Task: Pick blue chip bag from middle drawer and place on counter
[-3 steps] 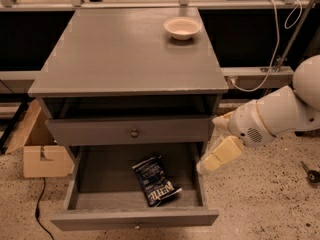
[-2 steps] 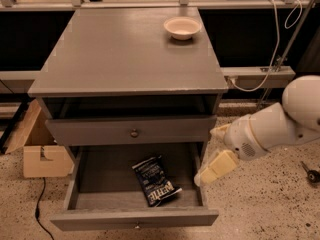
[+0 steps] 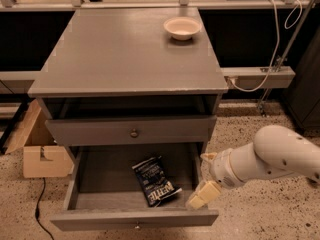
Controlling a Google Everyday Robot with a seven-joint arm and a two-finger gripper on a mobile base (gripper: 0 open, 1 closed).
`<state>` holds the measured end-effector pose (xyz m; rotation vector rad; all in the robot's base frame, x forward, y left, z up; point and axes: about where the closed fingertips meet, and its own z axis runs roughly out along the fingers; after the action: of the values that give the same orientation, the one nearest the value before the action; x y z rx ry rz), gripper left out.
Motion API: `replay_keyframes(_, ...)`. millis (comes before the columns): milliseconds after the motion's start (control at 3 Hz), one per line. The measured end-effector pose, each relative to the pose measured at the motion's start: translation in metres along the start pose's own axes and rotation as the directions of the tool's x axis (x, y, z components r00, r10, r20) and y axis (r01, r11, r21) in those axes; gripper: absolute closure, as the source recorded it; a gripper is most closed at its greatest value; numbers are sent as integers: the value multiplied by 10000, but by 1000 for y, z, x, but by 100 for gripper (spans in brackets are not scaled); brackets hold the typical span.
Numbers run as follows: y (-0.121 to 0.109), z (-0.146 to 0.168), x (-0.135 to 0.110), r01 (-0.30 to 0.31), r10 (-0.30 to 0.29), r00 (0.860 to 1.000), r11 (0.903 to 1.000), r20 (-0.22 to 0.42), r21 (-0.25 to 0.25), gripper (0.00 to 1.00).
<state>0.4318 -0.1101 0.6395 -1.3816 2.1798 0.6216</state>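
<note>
I need to close my gripper on the middle of the long edge (image 3: 170, 175) of the blue chip bag, the edge that faces my open fingers.
The blue chip bag (image 3: 156, 180) lies flat on the floor of the open middle drawer (image 3: 100, 184), right of centre and near the front. My gripper (image 3: 204, 177) hangs at the drawer's right wall, just right of the bag and apart from it. Its cream fingers (image 3: 201, 196) are spread open and hold nothing. The white arm reaches in from the right. The counter (image 3: 120, 49) is the grey top slab of the cabinet, above.
A small cream bowl (image 3: 182, 28) sits at the counter's back right. A closed drawer front with a round knob (image 3: 133, 133) is above the open drawer. A cardboard box (image 3: 42, 154) stands on the floor at left. Cables and a rail run at right.
My arm has dropped lower, bringing the gripper from beside the upper drawer front down to the open drawer's right wall. The bag has not moved.
</note>
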Motion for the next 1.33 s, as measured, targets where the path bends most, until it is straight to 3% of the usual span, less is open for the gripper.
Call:
replay_keyframes(333, -19, 51, 21, -62, 46, 9989, 9994, 464, 332, 0)
replay_keyframes(667, -19, 51, 21, -62, 46, 9989, 9994, 464, 332, 0)
replay_keyframes(1333, -50, 113, 25, 321, -328, 9994, 9976, 103, 621, 0)
